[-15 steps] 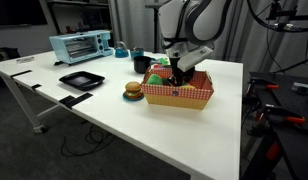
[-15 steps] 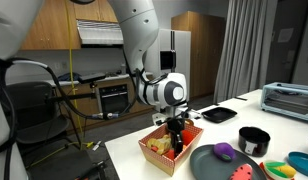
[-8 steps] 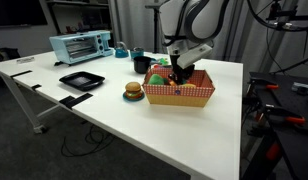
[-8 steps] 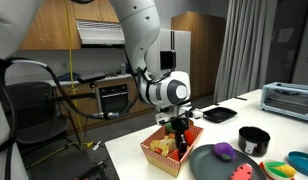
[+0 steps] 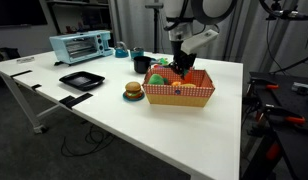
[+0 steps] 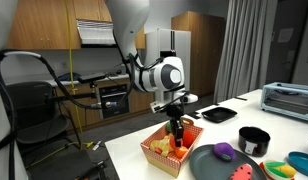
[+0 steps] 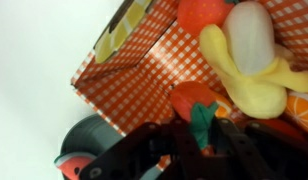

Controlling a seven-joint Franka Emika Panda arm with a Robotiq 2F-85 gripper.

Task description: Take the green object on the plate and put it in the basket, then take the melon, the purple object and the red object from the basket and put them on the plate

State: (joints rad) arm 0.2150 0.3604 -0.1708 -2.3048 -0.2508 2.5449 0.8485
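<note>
My gripper is going to release the red object on the dark plate [image 7: 102, 141], between the melon and the edge of the basket. The red object is now still inside the basket.
The tan basket [image 5: 180, 95] with red-and-white checked lining stands on the white table; it also shows in the other exterior view [image 6: 157, 150] and the wrist view [image 7: 144, 70]. My gripper [image 5: 182, 63] [image 6: 176, 126] reaches down into the basket, shut on the red object [image 7: 194, 101], a red toy with a green stem, seen between the fingers [image 7: 199, 135]. The purple object [image 6: 224, 151] lies on the dark plate [image 6: 209, 165] next to a red melon slice [image 6: 242, 172]. A green object [image 5: 157, 77] sits in the basket.
A toy burger [image 5: 133, 91], a black square tray [image 5: 81, 80] and a toaster oven [image 5: 82, 46] are on the table. A yellow toy banana [image 7: 239, 80] and an orange fruit [image 7: 199, 12] lie in the basket. A black pot [image 6: 254, 140] stands behind the plate.
My gripper has shut on the red object, which is still inside the basket. The basket and the things on the plate have not moved.
</note>
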